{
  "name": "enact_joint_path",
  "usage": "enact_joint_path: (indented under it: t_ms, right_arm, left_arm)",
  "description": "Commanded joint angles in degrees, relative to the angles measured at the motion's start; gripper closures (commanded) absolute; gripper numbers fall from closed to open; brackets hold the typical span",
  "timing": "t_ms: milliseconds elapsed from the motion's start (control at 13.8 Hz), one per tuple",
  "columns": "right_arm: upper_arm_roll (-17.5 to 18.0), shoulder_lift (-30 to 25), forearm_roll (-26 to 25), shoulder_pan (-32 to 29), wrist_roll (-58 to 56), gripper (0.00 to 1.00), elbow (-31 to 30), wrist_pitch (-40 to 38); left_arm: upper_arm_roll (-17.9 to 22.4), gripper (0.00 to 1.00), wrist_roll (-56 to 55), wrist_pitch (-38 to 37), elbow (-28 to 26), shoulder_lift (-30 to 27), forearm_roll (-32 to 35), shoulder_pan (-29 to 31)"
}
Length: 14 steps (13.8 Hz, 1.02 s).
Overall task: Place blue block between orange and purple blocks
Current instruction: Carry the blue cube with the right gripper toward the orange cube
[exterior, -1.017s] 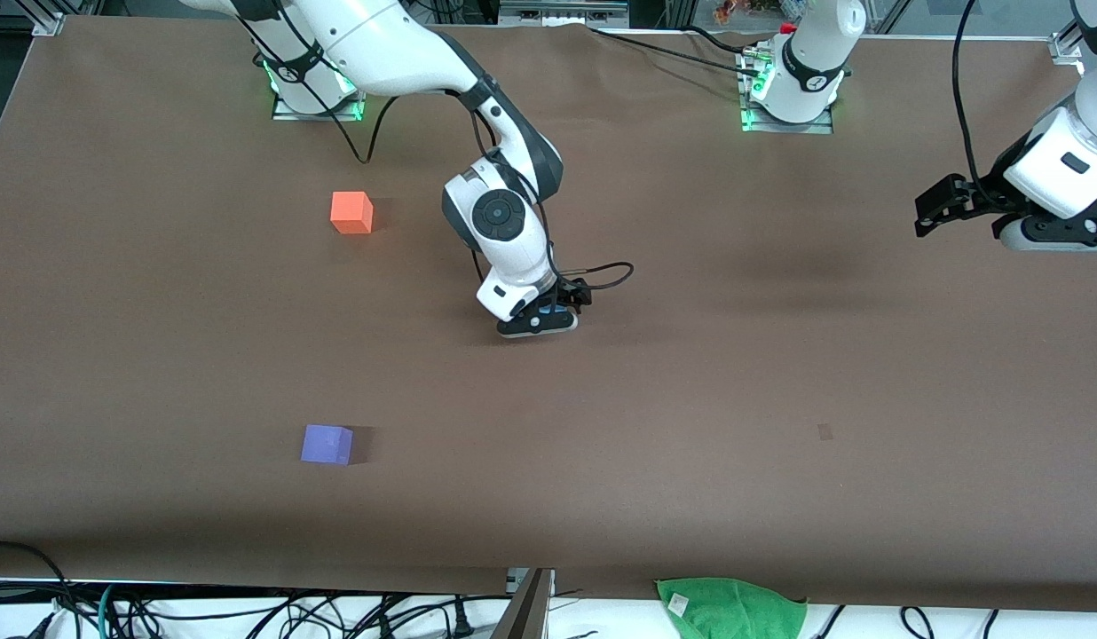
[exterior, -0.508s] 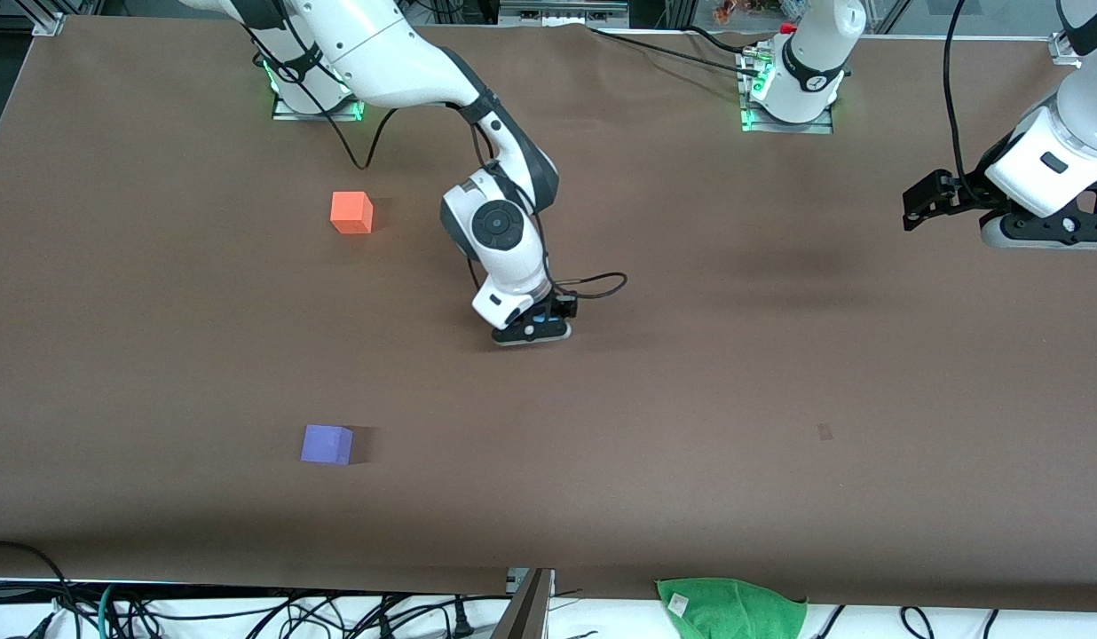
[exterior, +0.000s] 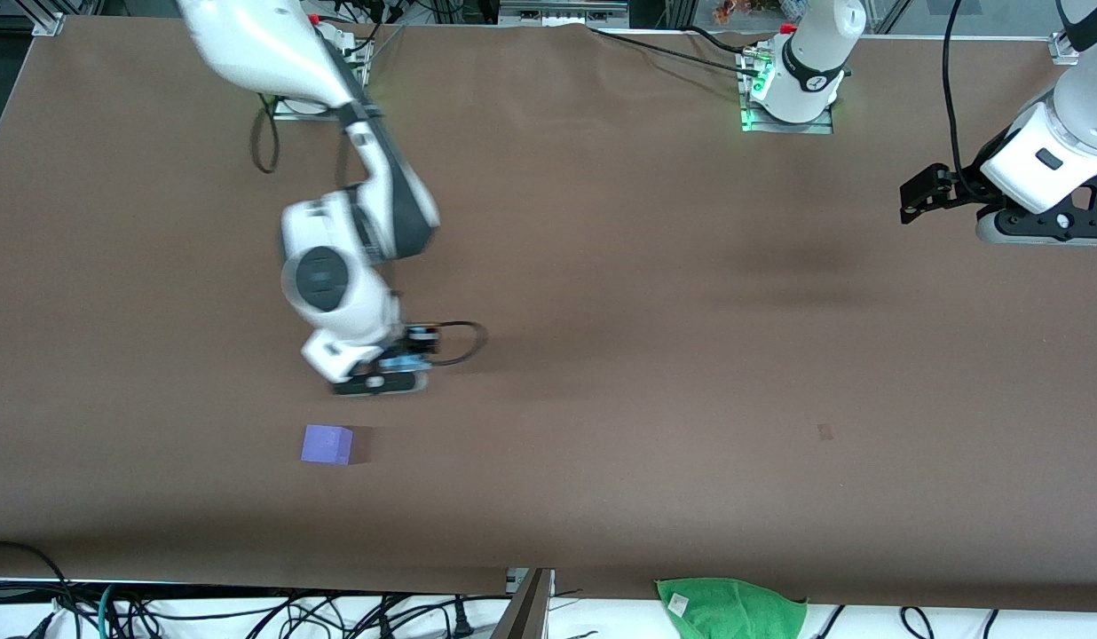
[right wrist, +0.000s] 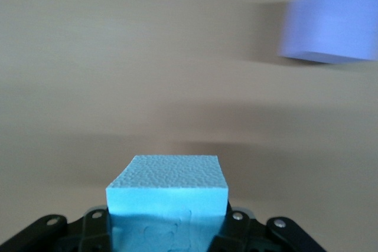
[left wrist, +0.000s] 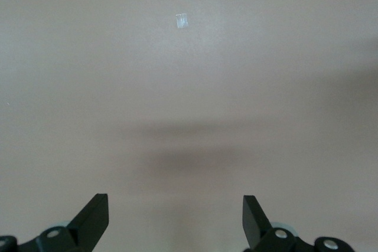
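Note:
The blue block goes behind the purple block, farther from the green cloth's edge. Next, my right gripper sets it down on the brown table straight (exterior: 349, 319) behind that purple block.
My right gripper (exterior: 380, 382) is shut on the light blue block (right wrist: 168, 190) and holds it just above the table, over the stretch a little farther from the front camera than the purple block (exterior: 327, 444). The purple block also shows in the right wrist view (right wrist: 331, 22), blurred. The orange block is hidden by the right arm. In the right wrist view the right gripper (right wrist: 168, 225) clamps the blue block from both sides. My left gripper (exterior: 908, 204) is open and empty, held up over the left arm's end of the table; its own view shows it (left wrist: 175, 216) over bare table.
A green cloth (exterior: 730, 608) lies at the table's front edge. A small pale mark (exterior: 824, 431) is on the brown table cover, also in the left wrist view (left wrist: 182, 20). Cables hang along the front edge.
The right arm has swung with the blue block toward its own end of the table and toward the purple block, and now covers the orange block. The left gripper has barely moved.

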Motion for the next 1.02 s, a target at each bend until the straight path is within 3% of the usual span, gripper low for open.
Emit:
enact_joint_path:
  t_ms: [0,218,581,654,726,799,944]
  right_arm:
    - [0.5,-8.0,2.8,-4.9,-6.2,1.00,-14.9,3.7]
    - [0.7,-9.8,4.0,-5.3,-6.5,1.00,-27.9,17.7]
    - [1.4,-8.1,4.2,-4.6,-6.3,1.00,-29.7,22.0]
    - [1.8,-8.0,4.2,-4.6,-6.8,0.94,-29.7,22.4]
    - [1.8,-7.9,4.2,-4.7,-7.0,0.43,-29.7,22.6]
    - [1.7,-7.7,4.1,-4.7,-7.2,0.00,-29.5,22.6]
    - [1.6,-8.0,4.1,-5.0,-8.3,0.00,-28.3,21.8]
  left_arm:
    - [0.3,0.00,-0.2,-1.2,1.0,-0.1,-0.5,-0.5]
    - [-0.4,0.00,-0.7,-2.1,1.1,-0.1,-0.5,-0.5]
    - [-0.5,0.00,-0.7,-2.3,1.1,-0.2,-0.6,-0.5]
    - [-0.5,0.00,-0.7,-2.3,1.1,-0.2,-0.6,-0.5]
    - [-0.5,0.00,-0.7,-2.4,1.1,-0.2,-0.6,-0.5]
    - [-0.5,0.00,-0.7,-2.5,1.1,-0.2,-0.5,-0.5]
    - [-0.5,0.00,-0.7,-2.8,1.1,-0.2,-0.6,-0.5]
